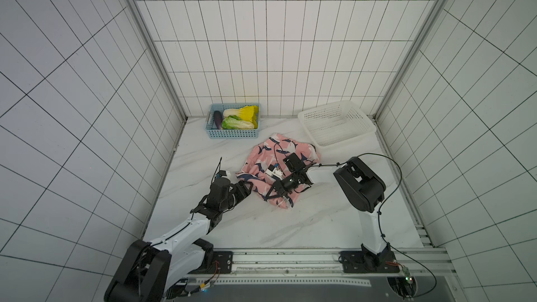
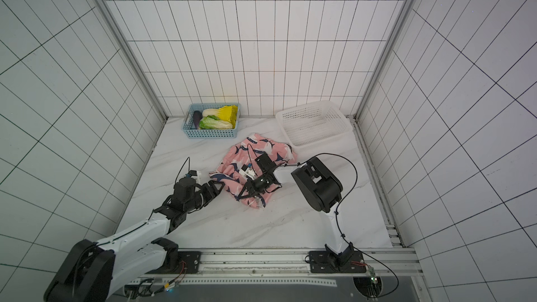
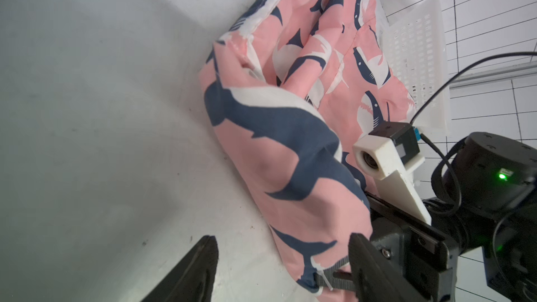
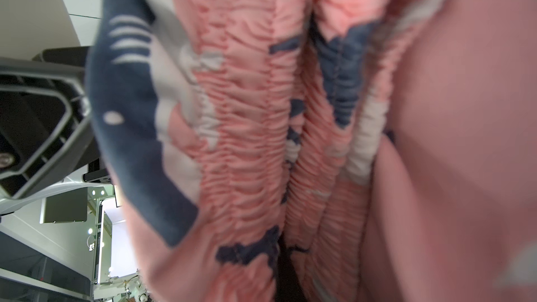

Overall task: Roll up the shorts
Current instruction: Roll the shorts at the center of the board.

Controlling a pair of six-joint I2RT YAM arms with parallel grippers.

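Observation:
The rolled fold of the shorts slants away from the robot's open left gripper, so the left gripper should pinch the fold's end [image 1: 246, 176] and hold it while the right gripper moves.
The pink shark-print shorts [image 1: 268, 152] [image 2: 255, 149] lie crumpled in the middle of the marble table. My right gripper [image 1: 273, 194] [image 2: 245, 193] reaches in from the right and is shut on the shorts' near edge, lifting a fold. In the right wrist view the gathered waistband [image 4: 247, 111] fills the picture and hides the right gripper [image 4: 283, 274]. My left gripper [image 1: 246, 188] [image 2: 216, 188] sits low at the shorts' left edge, open. In the left wrist view the rolled fabric [image 3: 276, 155] lies just past the left gripper [image 3: 283, 242], a corner close to one finger [image 3: 366, 257].
A blue basket [image 1: 232, 134] [image 2: 209, 134] with cabbages and an aubergine stands at the back left. A white mesh basket [image 1: 337, 123] [image 2: 313, 124] [image 3: 415, 53] stands at the back right, next to the shorts. Tiled walls close in three sides.

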